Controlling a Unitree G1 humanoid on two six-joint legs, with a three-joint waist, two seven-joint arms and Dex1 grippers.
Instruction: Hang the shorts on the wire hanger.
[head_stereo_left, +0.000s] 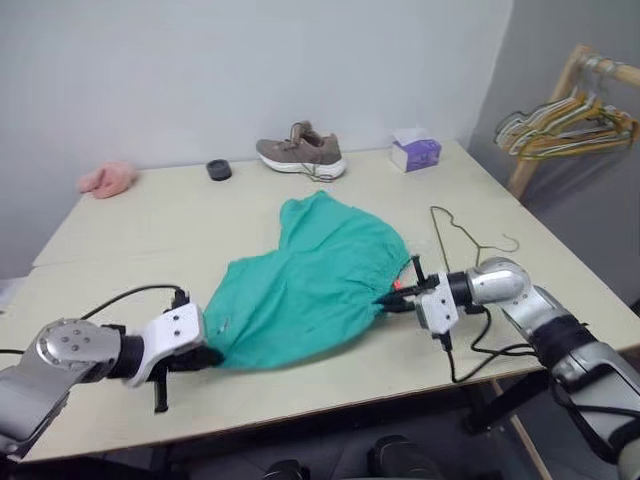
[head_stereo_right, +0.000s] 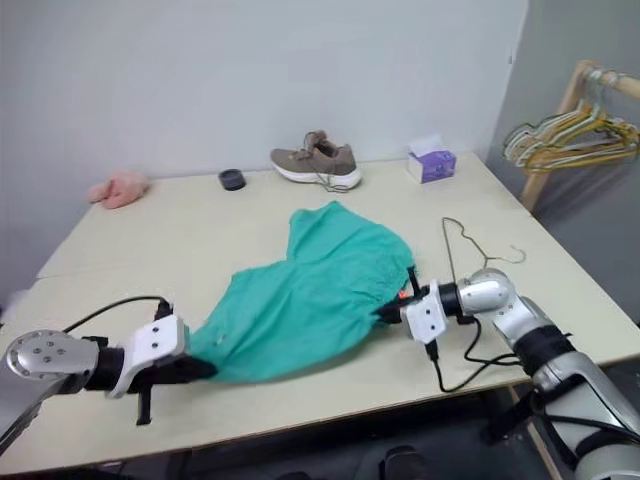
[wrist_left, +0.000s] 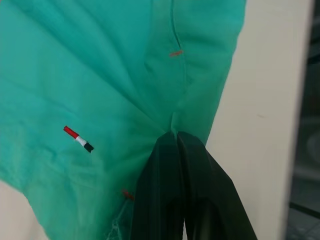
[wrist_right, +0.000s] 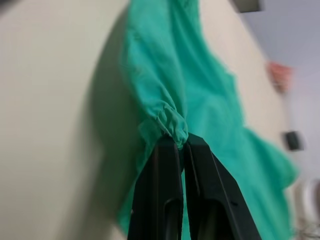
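The robot's left gripper needs to let go of the corner of the teal-green shorts on the table's near edge (head_stereo_left: 220, 424) (wrist_left: 286, 150), straight toward the robot.
The teal-green shorts (head_stereo_left: 310, 280) lie spread across the middle of the table, with an orange tag at their right edge. My left gripper (head_stereo_left: 207, 357) is shut on the shorts' near-left corner; the left wrist view shows its fingers (wrist_left: 180, 165) pinching the fabric (wrist_left: 100, 90). My right gripper (head_stereo_left: 386, 300) is shut on the gathered waistband at the right side, seen up close in the right wrist view (wrist_right: 181, 145). The wire hanger (head_stereo_left: 462, 232) lies flat on the table just beyond my right gripper, its hook toward the right edge.
A grey shoe (head_stereo_left: 301, 152), a small black disc (head_stereo_left: 219, 169), a pink fuzzy cloth (head_stereo_left: 108, 179) and a purple tissue box (head_stereo_left: 415, 152) sit along the table's far edge. A wooden rack with a bunch of hangers (head_stereo_left: 565, 120) stands off the right side.
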